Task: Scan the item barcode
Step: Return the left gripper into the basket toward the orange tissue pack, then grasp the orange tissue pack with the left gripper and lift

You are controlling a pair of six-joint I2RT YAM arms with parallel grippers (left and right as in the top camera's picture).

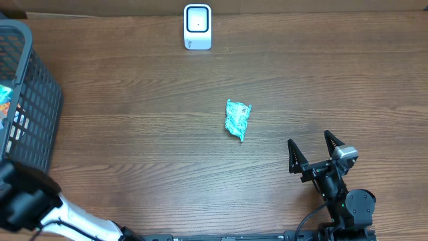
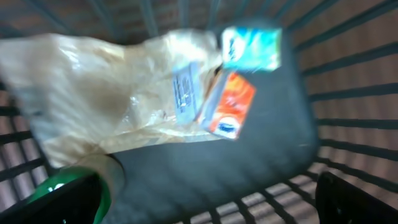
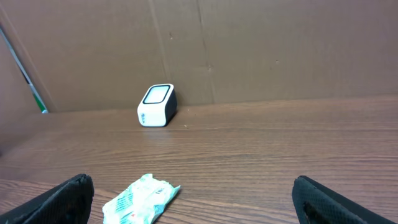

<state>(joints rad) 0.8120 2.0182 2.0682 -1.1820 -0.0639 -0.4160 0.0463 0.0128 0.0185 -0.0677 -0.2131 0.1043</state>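
Next, my left gripper grabs the sides of the orange packet (image 1: 5,108) (image 2: 226,111), beside the teal box in the dark basket.
The item, a crumpled teal packet (image 1: 237,118), lies on the wooden table near the middle; the right wrist view shows it (image 3: 140,199) low and left of centre. A white barcode scanner (image 1: 197,27) stands at the table's far edge, and it (image 3: 157,105) faces the right wrist camera. My right gripper (image 1: 309,140) is open and empty, to the right of the packet and nearer the front, apart from it. My left gripper (image 2: 205,211) is open over the inside of the basket, holding nothing.
A dark wire basket (image 1: 40,100) fills the left edge. Inside it (image 2: 298,143) lie a crinkled tan bag (image 2: 112,93), a teal box (image 2: 252,48), an orange packet (image 2: 229,106) and a green-rimmed round thing (image 2: 78,177) beside my left finger. The left arm (image 1: 40,207) crosses the front left corner.
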